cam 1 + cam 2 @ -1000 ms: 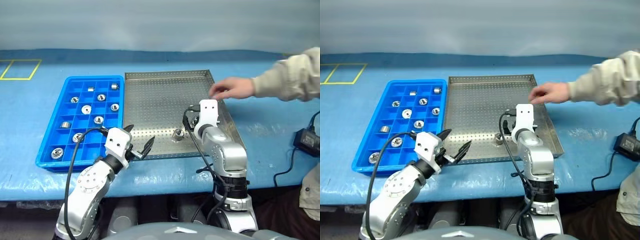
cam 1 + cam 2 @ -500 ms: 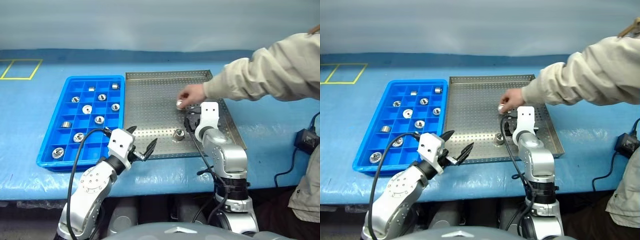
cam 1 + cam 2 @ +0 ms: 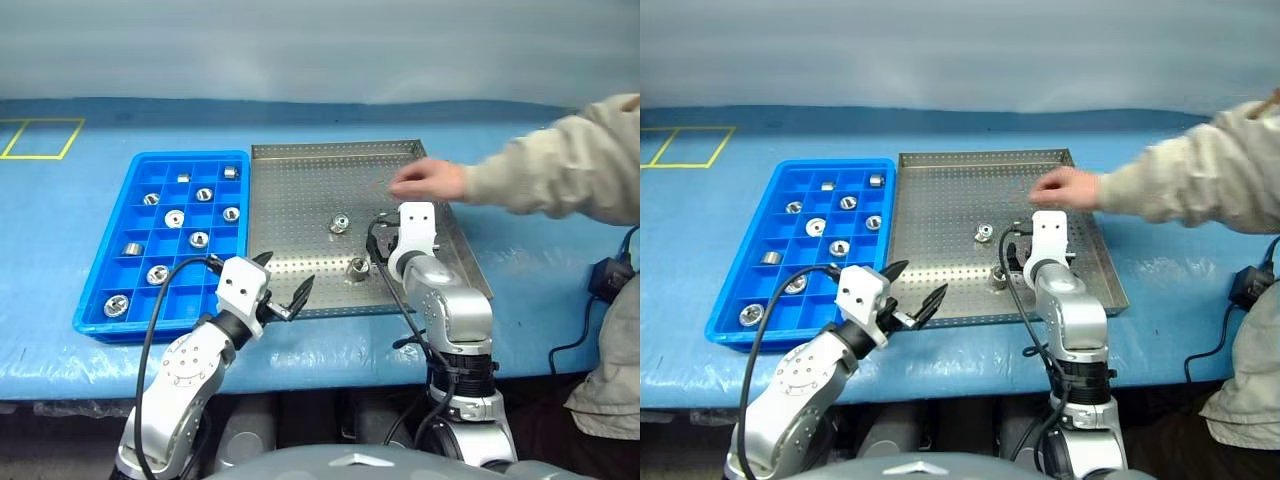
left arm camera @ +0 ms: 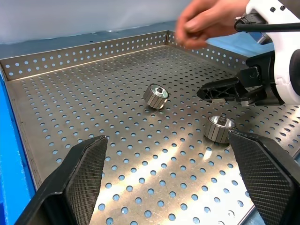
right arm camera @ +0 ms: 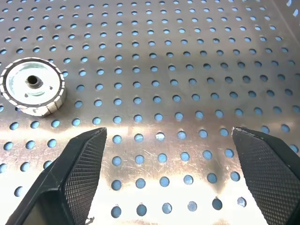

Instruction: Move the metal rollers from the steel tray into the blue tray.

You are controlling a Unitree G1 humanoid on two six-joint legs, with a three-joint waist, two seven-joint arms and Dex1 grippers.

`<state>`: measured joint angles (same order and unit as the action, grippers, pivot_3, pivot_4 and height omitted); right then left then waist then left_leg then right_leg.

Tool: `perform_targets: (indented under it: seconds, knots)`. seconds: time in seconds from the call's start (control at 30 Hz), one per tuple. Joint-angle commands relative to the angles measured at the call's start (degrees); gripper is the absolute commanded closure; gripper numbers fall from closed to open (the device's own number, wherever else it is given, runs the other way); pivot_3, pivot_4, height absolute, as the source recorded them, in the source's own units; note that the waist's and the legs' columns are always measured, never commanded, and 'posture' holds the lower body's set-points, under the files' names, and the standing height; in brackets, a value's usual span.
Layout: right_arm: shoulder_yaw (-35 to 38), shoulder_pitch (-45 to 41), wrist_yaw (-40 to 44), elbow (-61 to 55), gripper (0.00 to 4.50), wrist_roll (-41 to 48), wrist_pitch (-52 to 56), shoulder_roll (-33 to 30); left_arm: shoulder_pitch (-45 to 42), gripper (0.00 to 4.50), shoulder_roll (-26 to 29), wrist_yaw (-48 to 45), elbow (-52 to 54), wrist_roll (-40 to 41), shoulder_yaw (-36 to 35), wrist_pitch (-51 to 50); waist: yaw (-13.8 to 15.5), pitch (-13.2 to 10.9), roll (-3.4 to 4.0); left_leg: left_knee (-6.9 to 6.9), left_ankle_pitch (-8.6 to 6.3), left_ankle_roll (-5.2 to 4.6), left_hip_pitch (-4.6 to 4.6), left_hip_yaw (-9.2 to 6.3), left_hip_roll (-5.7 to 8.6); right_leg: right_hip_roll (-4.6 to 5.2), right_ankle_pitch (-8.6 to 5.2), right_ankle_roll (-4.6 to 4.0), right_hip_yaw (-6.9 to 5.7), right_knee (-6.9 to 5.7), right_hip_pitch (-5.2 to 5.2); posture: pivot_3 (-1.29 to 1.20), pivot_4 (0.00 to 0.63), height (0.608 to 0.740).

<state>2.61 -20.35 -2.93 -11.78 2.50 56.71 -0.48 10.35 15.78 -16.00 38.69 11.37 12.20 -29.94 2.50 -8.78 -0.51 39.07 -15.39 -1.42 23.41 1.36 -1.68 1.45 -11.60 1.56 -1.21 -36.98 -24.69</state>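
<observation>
I should next use my right gripper to grab the round side (image 3: 339, 227) (image 5: 40, 93) of the farther metal roller, the one that sits near the middle of the steel tray.
The steel tray (image 3: 300, 185) lies mid-table with two metal rollers on it, one near its middle (image 3: 340, 223) and one nearer me (image 3: 356, 268). To its left, the blue tray (image 3: 190, 155) holds several rollers in its compartments. My left gripper (image 3: 283, 280) is open at the steel tray's near edge, with nothing between its fingers. My right gripper (image 5: 168, 136) hangs open and empty over the tray, just right of the near roller (image 5: 32, 86). The left wrist view shows both rollers (image 4: 155, 95) (image 4: 220, 127) and the right gripper (image 4: 225, 91).
A person's hand (image 3: 428, 180) and beige sleeve (image 3: 560, 180) reach in from the right over the steel tray's far right part. A black power adapter (image 3: 610, 280) with its cable lies at the table's right. Yellow tape marks (image 3: 40, 140) sit at the far left.
The person's hand set a second roller down near the steel tray's middle, then drew back to the right. Neither gripper moved.
</observation>
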Motion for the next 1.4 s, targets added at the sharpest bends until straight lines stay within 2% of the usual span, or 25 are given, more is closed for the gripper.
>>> perform_targets:
  seconds: [0.03, 0.4, 0.7, 0.8, 1.0, 1.2, 1.4]
  knots:
    - [-1.96, -3.51, 1.29, 1.66, 0.02, -0.81, -4.02, -1.44, -0.17, 0.0, -0.42, 0.53, 1.93, -0.23, 0.34, 0.21, -0.01, 0.0, 0.0, 0.0, 0.0, 0.0, 0.0, 0.0, 0.0, 0.0, 0.0, 0.0, 0.01, 0.0, 0.0, 0.2, 0.15, 0.74]
    - [-4.61, -15.89, 3.14, 22.76, 0.02, -0.89, -18.38, 1.37, 0.56, 0.0, -0.41, 2.19, 2.34, -0.77, 0.13, 0.37, 0.27, 0.0, 0.0, -0.02, 0.0, -0.01, -0.03, 0.04, 0.02, -0.02, 0.08, -0.04, 0.06, -0.01, 0.01, 0.25, 0.15, 0.74]
    - [-6.21, -18.76, 4.69, 34.85, 0.02, -1.49, -24.74, 3.33, 1.75, 0.0, -0.39, 2.98, 2.89, -0.62, 0.04, 0.53, 1.37, -0.01, 0.01, -0.02, 0.0, -0.01, -0.02, 0.05, 0.02, 0.02, 0.22, -0.17, 0.07, 0.02, 0.0, 0.27, 0.15, 0.74]
    - [-6.8, -17.57, 4.88, 34.84, 0.59, -1.81, -24.35, 3.31, 1.88, 0.0, -0.44, 3.15, 2.95, -0.52, 0.01, 0.59, 1.61, -0.01, 0.01, -0.02, 0.0, -0.01, -0.02, 0.05, 0.01, 0.02, 0.22, -0.18, 0.08, 0.02, 0.0, 0.27, 0.15, 0.74]
    - [-7.76, -15.86, 5.78, 31.63, 2.61, -2.08, -22.81, 3.07, 2.54, 0.0, -1.6, 4.28, 2.93, -0.25, -0.16, 1.0, 1.58, -0.01, 0.01, -0.02, 0.0, -0.02, -0.02, 0.06, 0.0, 0.02, 0.22, -0.17, 0.09, 0.02, 0.0, 0.26, 0.15, 0.74]
    - [-10.81, -17.08, 9.37, 22.25, 2.67, -1.43, -18.32, 3.37, 3.9, 0.0, -2.15, 4.59, 3.81, -0.08, -1.4, 2.28, 1.54, -0.04, 0.05, -0.02, 0.0, -0.01, -0.01, 0.06, 0.0, -0.02, 0.21, -0.17, 0.09, 0.0, -0.04, 0.28, 0.15, 0.74]
    - [-16.93, -20.78, 16.4, 13.39, 2.67, 0.91, -12.46, 4.94, 8.32, 0.0, -3.37, 7.08, 6.51, -1.13, -5.95, 5.7, 1.76, -0.05, 0.06, -0.04, 0.0, -0.01, 0.05, 0.0, -0.06, -0.03, 0.19, -0.17, 0.03, 0.01, -0.09, 0.33, 0.15, 0.74]
